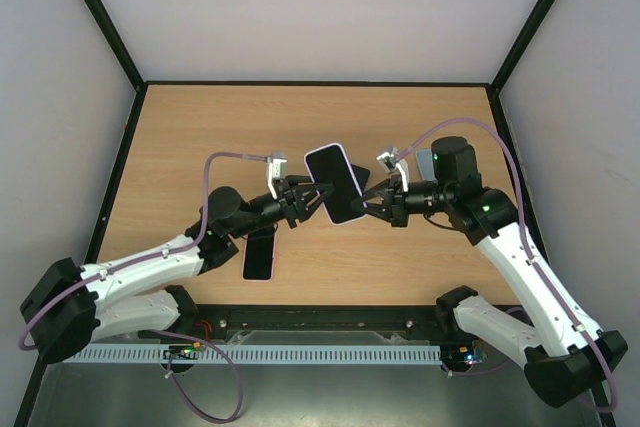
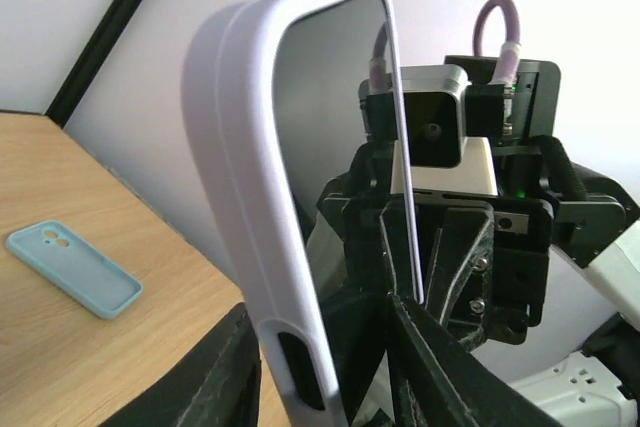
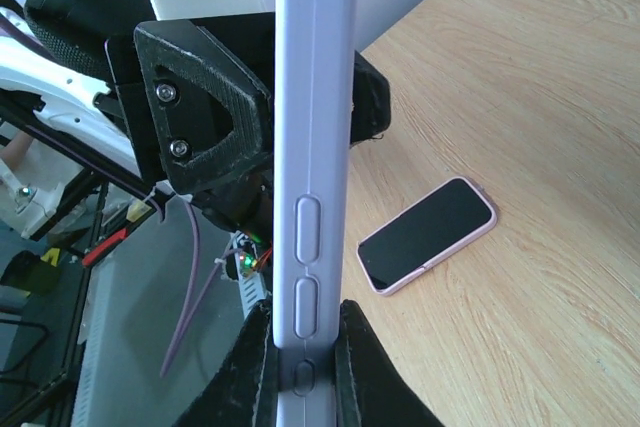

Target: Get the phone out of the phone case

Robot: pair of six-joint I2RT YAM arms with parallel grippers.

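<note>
I have the phone and case clamped together at the button edge in my right gripper, so it should open and take the case's far end (image 1: 322, 148) after my left gripper turns it.
A phone with a dark screen sits in a lavender case (image 1: 335, 182) and is held in the air over the middle of the table. My left gripper (image 1: 312, 199) is open around its left edge and my right gripper (image 1: 372, 207) is shut on its right edge. In the left wrist view the case (image 2: 250, 177) stands upright between the left gripper's (image 2: 325, 367) fingers (image 2: 215, 377), with the right gripper behind it. In the right wrist view the case's button edge (image 3: 312, 147) is pinched across its thickness by the right gripper (image 3: 305, 367).
A second phone in a pink case (image 1: 259, 255) lies face up on the table near the left arm; it also shows in the right wrist view (image 3: 428, 235). An empty light blue case (image 1: 425, 160) lies behind the right arm, also in the left wrist view (image 2: 75, 269).
</note>
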